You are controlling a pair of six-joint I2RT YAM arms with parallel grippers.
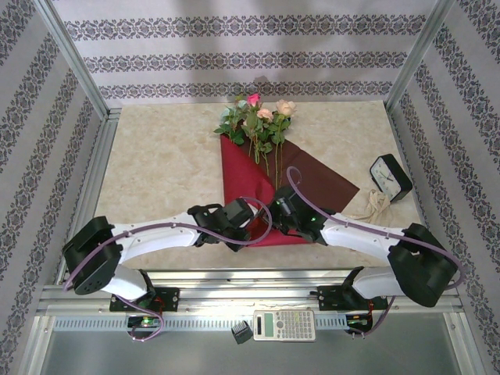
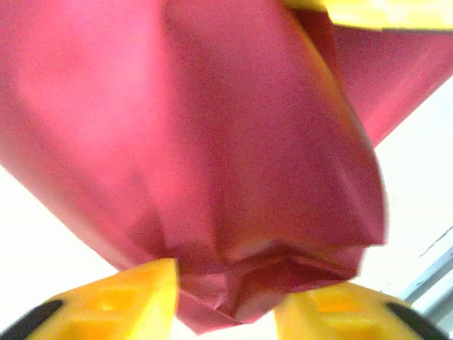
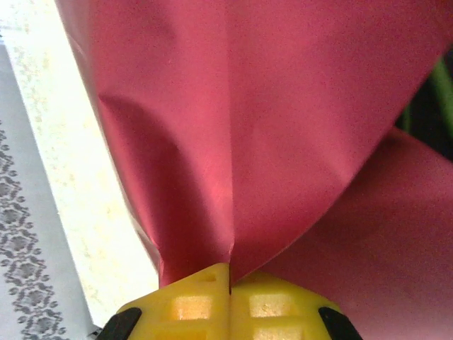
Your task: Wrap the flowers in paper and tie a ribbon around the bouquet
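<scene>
My left gripper's fingers have the crimson paper's near corner bunched up between them, so next I open them and take the paper flatter by its side edge (image 2: 92,241).
The crimson paper (image 1: 312,183) lies spread on the table, with the flowers (image 1: 262,117) on it, blooms at the far end and stems (image 1: 269,164) pointing toward me. My right gripper (image 1: 280,212) is at the paper's near corner. In its wrist view the yellow jaws meet, and the right gripper (image 3: 230,273) is shut on a raised fold of paper (image 3: 233,142). My left gripper (image 1: 237,232) sits just to its left. Its fingers (image 2: 134,297) stand apart, with a crumpled bunch of paper (image 2: 241,276) between them. The beige ribbon (image 1: 373,207) lies loose at the right.
A black clock-like object (image 1: 389,178) stands beside the ribbon near the table's right edge. A calculator (image 1: 283,324) rests on the rail in front of the arm bases. Patterned walls and metal posts close in the table on three sides.
</scene>
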